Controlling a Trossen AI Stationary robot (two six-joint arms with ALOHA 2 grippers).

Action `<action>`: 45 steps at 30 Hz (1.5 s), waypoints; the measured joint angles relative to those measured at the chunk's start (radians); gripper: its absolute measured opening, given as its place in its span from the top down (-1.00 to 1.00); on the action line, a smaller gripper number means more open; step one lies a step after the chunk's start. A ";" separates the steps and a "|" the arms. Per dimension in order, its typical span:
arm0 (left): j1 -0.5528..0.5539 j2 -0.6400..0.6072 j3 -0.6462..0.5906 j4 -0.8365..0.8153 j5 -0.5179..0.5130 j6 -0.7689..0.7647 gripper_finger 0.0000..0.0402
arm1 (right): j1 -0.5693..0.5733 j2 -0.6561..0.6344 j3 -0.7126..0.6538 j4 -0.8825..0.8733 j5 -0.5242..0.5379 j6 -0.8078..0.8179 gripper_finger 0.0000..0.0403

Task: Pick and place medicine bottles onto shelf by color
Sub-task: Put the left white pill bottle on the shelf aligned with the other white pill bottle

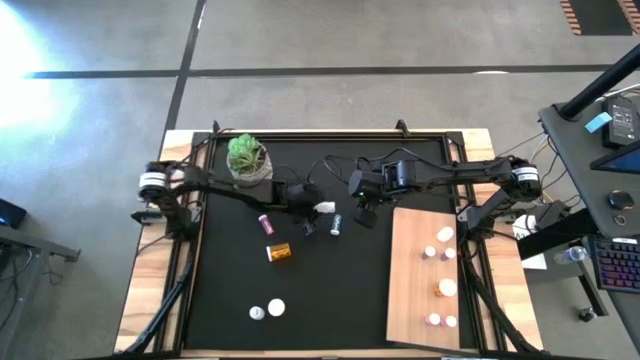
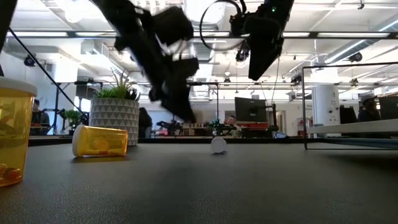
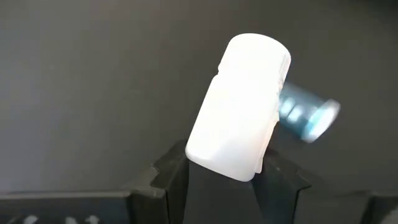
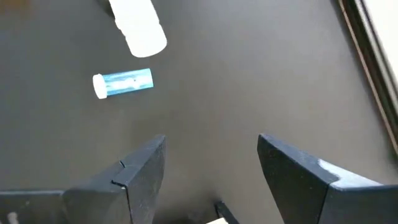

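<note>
Next, my right gripper grabs the white medicine bottle's loose end [image 1: 331,207] [image 4: 147,42], which pokes out from the fingers of my left gripper.
My left gripper [image 1: 312,208] reaches to the middle of the black mat and is shut on a white medicine bottle [image 3: 239,109]. A teal-banded bottle [image 4: 123,84] lies on its side just beyond it. My right gripper [image 4: 211,155] hangs open above the mat between the teal bottle and the shelf [image 1: 410,300], with nothing between its fingers. Several pink, white and amber bottles stand on the shelf. A pink bottle [image 1: 267,223], two amber bottles [image 1: 279,252] and a white one are on the mat. My left gripper pinches the white bottle's base end [image 3: 214,163] between its two fingers, opposite the cap [image 3: 258,53]. The fingers slant down from the table's left side. The bottle sticks out past the fingertips, tilted, cap end away from the gripper, and looks lifted off the mat.
A potted green plant [image 1: 246,158] stands at the mat's far left, behind my left arm. The shelf lies along the mat's right side. An amber bottle [image 2: 12,134] stands close to the low camera, and another [image 2: 99,141] lies on its side in front of the pot.
</note>
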 joint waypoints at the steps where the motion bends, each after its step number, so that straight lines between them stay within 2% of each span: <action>1: 0.001 -0.024 0.000 0.011 0.001 0.000 0.38 | 0.000 -0.008 0.000 0.004 0.000 -0.025 -0.21; 5: 0.001 -0.136 0.000 0.042 0.002 -0.001 0.38 | 0.024 -0.065 0.000 0.058 0.000 -0.175 -0.16; 11: 0.001 -0.280 -0.001 0.111 0.001 0.000 0.38 | 0.062 -0.183 0.000 0.270 -0.039 -0.366 -0.07; 15: -0.009 -0.329 0.001 0.179 0.001 0.002 0.38 | 0.061 -0.223 0.000 0.394 -0.056 -0.353 -0.07; 20: -0.028 -0.359 0.001 0.263 0.006 0.018 0.38 | 0.061 -0.219 0.000 0.430 -0.051 -0.315 -0.07; 37: -0.038 -0.359 0.000 0.269 0.040 0.025 0.38 | 0.061 -0.170 0.000 0.531 -0.046 -0.295 -0.07; 41: -0.038 -0.359 -0.002 0.269 0.041 0.023 0.38 | 0.061 -0.153 0.000 0.541 -0.046 -0.302 0.01; 45: -0.039 -0.359 -0.005 0.269 0.045 0.023 0.38 | 0.061 -0.159 0.000 0.548 -0.046 -0.291 0.19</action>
